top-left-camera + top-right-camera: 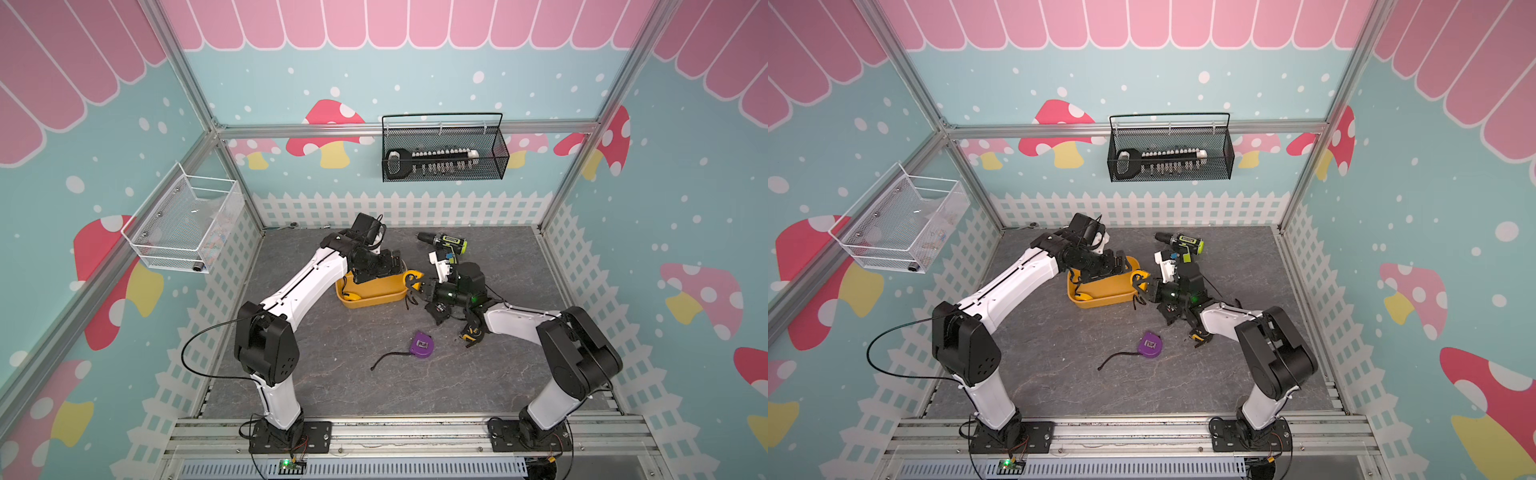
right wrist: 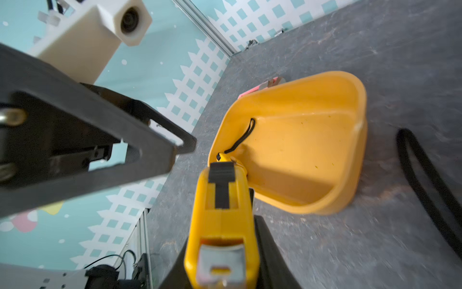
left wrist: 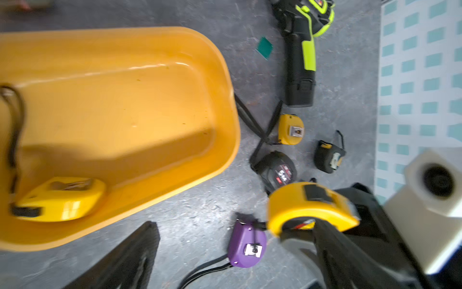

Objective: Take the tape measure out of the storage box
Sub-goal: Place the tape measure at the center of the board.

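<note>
Next, my right gripper puts the yellow tape measure, now held just past the box's end, down between the purple and black-and-yellow tape measures (image 1: 444, 337).
The yellow-orange storage box (image 1: 374, 296) (image 1: 1106, 297) sits mid-table. My right gripper (image 1: 415, 286) (image 2: 222, 250) is shut on a yellow tape measure (image 1: 413, 276) (image 1: 1139, 276) (image 2: 221, 215) (image 3: 310, 205), held just past the box's right end. A second yellow tape measure (image 3: 60, 200) (image 1: 351, 296) lies inside the box at its left end, its black strap (image 2: 242, 137) along the floor of the box. My left gripper (image 1: 388, 266) (image 3: 233, 237) hangs over the box with its jaws wide open and nothing between them.
On the table right of the box lie a purple tape measure (image 1: 422, 344) (image 3: 246, 245), a black one (image 3: 277, 172), a small yellow one (image 3: 291, 130) and a black-and-yellow one (image 3: 330, 156). A green-black drill (image 1: 444, 243) lies behind them. Two mesh baskets hang on the walls.
</note>
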`<state>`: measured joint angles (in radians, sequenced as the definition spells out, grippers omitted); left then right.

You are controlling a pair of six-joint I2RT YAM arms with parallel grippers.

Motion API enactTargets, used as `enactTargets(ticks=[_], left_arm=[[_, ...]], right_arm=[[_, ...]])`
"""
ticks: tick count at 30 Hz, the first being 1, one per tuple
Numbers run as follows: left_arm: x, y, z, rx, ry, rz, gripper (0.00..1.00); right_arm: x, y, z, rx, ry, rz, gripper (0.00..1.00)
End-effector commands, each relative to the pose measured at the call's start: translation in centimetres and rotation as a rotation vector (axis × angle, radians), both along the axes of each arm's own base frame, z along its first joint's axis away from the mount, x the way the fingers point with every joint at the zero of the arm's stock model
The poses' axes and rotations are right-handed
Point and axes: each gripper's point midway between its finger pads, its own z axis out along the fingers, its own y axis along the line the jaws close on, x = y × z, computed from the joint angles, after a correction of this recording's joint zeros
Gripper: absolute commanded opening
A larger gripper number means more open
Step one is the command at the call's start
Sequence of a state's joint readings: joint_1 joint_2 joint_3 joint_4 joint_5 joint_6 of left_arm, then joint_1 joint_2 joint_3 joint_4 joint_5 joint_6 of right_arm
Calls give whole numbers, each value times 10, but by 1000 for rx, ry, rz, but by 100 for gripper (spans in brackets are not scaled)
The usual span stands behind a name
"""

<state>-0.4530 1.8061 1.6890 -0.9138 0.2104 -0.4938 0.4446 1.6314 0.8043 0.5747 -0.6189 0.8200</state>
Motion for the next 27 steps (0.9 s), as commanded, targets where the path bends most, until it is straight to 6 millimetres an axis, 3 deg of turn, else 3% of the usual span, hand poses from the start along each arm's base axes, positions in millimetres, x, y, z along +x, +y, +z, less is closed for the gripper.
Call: enactTargets(ticks=[1, 4, 7, 12, 16, 21, 24, 27], left_arm=[[-8, 47, -23, 290, 9, -29, 99], [-14, 63, -52, 366, 73, -37, 99], [-16, 73, -74, 405, 122, -35, 99], [-9, 82, -90, 425, 160, -19, 99], [-6, 90, -103, 420, 201, 3, 99], [-6, 90, -114, 395, 240, 1, 99], [-7, 87, -121, 378, 264, -5, 99], [-8, 85, -127, 371, 281, -14, 99]], right_arm=[[-36, -21, -11, -71, 117, 94, 18], [-71, -44, -39, -220, 226, 124, 18], [-89, -64, -60, -233, 311, 87, 18], [-114, -76, -100, -259, 454, 83, 20], [-121, -82, -121, -306, 511, 81, 20], [-118, -84, -128, -333, 514, 73, 22], [-116, -86, -131, -355, 517, 73, 31], [-111, -90, -125, -392, 490, 58, 59]])
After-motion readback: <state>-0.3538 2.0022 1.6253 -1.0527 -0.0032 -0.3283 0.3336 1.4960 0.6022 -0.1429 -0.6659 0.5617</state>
